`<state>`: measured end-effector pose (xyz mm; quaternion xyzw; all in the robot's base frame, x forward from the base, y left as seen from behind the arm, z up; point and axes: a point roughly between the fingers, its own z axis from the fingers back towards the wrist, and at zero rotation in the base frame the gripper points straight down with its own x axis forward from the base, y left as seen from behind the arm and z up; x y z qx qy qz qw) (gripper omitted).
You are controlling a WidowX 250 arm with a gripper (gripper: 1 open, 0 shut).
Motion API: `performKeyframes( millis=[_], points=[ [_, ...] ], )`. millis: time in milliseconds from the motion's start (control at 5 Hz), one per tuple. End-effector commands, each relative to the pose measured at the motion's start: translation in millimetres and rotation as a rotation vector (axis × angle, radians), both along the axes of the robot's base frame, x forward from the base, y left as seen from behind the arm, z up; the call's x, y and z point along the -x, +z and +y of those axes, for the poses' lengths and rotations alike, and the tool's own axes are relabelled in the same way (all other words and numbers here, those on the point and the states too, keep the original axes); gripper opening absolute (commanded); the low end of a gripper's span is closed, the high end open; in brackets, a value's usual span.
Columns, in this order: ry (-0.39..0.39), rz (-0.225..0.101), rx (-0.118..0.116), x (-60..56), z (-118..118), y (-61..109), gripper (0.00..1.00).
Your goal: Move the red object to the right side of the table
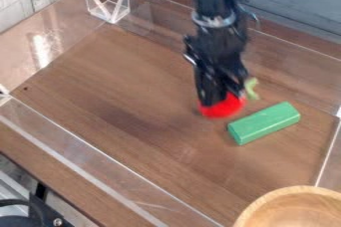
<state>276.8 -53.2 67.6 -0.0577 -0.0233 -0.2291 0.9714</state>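
My gripper will let go of the red object on the table (213,139) beside the near end of the green block.
The red object (221,106), a small round red toy fruit with a green leaf poking out on its right, is pinched by my gripper (220,96), which points straight down and is shut on it. It hangs just above the brown wood-grain table (120,102), right of centre, close to the upper left end of a green block. The black fingers hide the top of the fruit.
A green rectangular block (264,122) lies right beside the fruit. A round light wooden bowl (296,211) sits at the bottom right corner. Low clear acrylic walls edge the table, and a small clear stand (107,5) is at the back left.
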Motion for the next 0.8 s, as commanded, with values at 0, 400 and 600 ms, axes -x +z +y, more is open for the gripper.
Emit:
performKeyframes(
  millis=[0, 400, 600],
  points=[
    [-0.024, -0.05, -0.015, -1.0, -14, 13.7, 0.0],
    [-0.025, -0.026, -0.037, 5.6, -10, 12.1, 0.0],
    [-0.029, -0.028, -0.04, 11.5, -1, 1.4, 0.0]
  ],
)
